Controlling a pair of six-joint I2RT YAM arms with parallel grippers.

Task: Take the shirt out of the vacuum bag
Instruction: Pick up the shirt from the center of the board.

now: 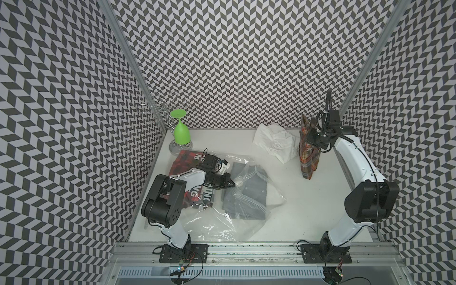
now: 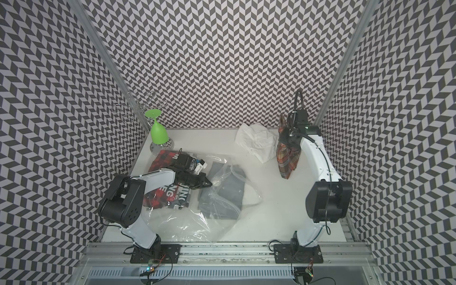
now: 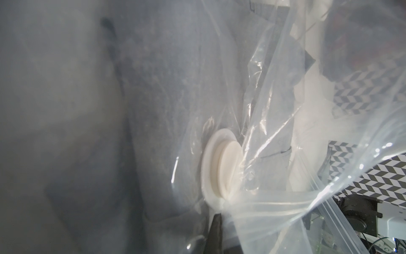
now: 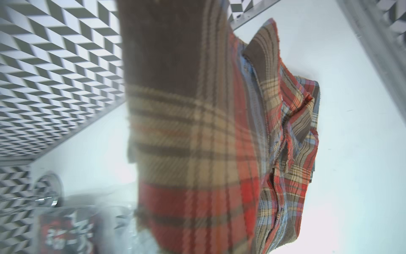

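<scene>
The robot's right gripper will release the plaid shirt on top of the crumpled white cloth [image 1: 278, 145] near the back wall.
The see-through vacuum bag [image 1: 222, 222] [image 2: 192, 222] lies crumpled on the left half of the white table [image 1: 308, 209]. A folded grey garment [image 1: 249, 195] and a red-and-black printed one [image 1: 182, 162] show through it. My left gripper [image 1: 232, 183] [image 2: 209, 183] is shut on a fold of the bag's plastic right beside its round white valve [image 3: 222, 165]. One dark finger [image 3: 216, 233] shows there. At the back right my raised right gripper [image 1: 307, 134] [image 2: 283, 138] is shut on a plaid shirt [image 1: 308, 158] [image 4: 197, 132] that hangs outside the bag and hides the jaws.
A crumpled white cloth [image 1: 276, 143] lies at the back, just left of the hanging shirt. In the back left corner a green wine glass [image 1: 181, 130] hangs upside down on a wire rack [image 1: 158, 108]. Patterned walls close in three sides.
</scene>
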